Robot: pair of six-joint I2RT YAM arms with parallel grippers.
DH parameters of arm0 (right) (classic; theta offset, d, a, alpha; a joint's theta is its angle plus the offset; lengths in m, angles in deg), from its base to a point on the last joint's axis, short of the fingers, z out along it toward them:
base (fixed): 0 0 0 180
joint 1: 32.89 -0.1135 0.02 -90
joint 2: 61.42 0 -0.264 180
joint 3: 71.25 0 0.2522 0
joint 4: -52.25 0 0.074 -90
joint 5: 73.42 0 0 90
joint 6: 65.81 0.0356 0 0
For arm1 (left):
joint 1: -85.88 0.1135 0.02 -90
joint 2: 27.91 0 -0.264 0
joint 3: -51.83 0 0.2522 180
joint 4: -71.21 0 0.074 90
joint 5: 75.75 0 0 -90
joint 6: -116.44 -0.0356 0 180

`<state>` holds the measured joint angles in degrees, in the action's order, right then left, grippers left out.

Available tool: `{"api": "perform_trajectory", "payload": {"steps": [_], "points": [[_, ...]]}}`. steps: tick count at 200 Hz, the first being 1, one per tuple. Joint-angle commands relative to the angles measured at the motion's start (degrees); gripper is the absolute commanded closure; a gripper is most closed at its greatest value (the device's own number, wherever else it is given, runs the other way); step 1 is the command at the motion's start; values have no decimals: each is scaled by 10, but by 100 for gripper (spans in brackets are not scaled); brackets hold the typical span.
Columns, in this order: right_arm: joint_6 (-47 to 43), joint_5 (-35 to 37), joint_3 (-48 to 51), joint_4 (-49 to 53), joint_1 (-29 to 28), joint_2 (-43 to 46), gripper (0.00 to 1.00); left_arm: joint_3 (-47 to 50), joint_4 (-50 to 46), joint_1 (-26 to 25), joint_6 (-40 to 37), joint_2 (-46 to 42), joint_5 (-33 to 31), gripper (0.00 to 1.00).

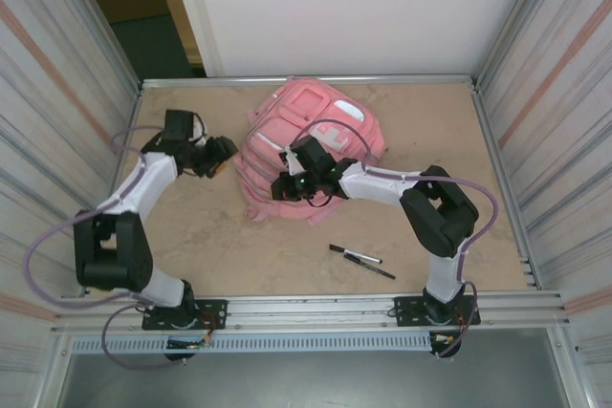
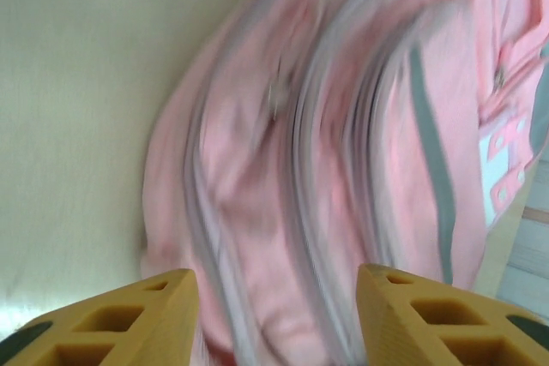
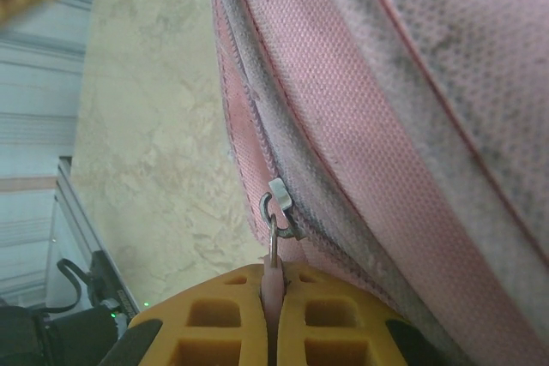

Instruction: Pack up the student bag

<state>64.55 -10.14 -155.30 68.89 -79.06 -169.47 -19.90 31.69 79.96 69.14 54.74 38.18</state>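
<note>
The bag's folds are slack and my right gripper holds the zipper pull tab, so my left gripper should first pinch the seam (image 1: 248, 180) and keep the bag steady.
The student bag (image 1: 311, 136) is a large pink backpack lying at the back middle of the table. My right gripper (image 1: 280, 187) is at the bag's near left edge. In the right wrist view it (image 3: 273, 291) is shut on the pink zipper pull tab (image 3: 273, 276), which hangs from a metal slider (image 3: 280, 205) on the bag's seam. My left gripper (image 1: 227, 154) hovers just left of the bag. In the blurred left wrist view its yellow fingers (image 2: 129, 315) stand apart with nothing between them, and the bag's pink folds (image 2: 343, 143) lie beyond.
A black pen and a white pen with a black cap (image 1: 356, 255) lie on the table in front of the right arm. Striped curtains close in the table on the left and right. Bare tabletop (image 1: 191, 226) stretches in front of the bag.
</note>
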Motion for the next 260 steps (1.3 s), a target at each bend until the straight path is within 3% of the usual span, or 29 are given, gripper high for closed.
{"api": "perform_trajectory", "payload": {"steps": [1, 36, 60, 69, 88, 102, 135, 166, 199, 230, 260], "points": [[1, -43, -22, -35, -8, -15, 100, 40, 15, -44, 56, -32, -8, 47], [7, -55, -20, -54, -27, -22, 100, 31, 72, -93, 106, -2, -53, 46], [38, -64, -4, -99, -30, -19, 100, 36, 117, -104, 136, 31, -76, 52], [51, -74, -5, -104, -30, -21, 100, 38, 130, -110, 146, 43, -89, 59], [61, -75, 5, -113, -31, -15, 100, 35, 141, -117, 150, 64, -89, 86], [59, -70, 14, -105, -28, -9, 100, 30, 125, -115, 133, 62, -93, 100], [2, -29, 56, -9, 16, 44, 100, 41, 96, -100, 93, 16, -118, 100], [-66, 9, 116, 92, 84, 102, 100, 18, 67, -54, 34, 21, -32, 100], [-90, 36, 149, 177, 183, 114, 100, -4, 51, -30, -14, 35, 12, 100], [-97, -9, 137, 190, 258, 80, 97, -7, 44, -23, -32, 35, 6, 100], [-111, -58, 121, 187, 269, 82, 95, -8, 26, -22, -35, 39, 23, 100]]}}
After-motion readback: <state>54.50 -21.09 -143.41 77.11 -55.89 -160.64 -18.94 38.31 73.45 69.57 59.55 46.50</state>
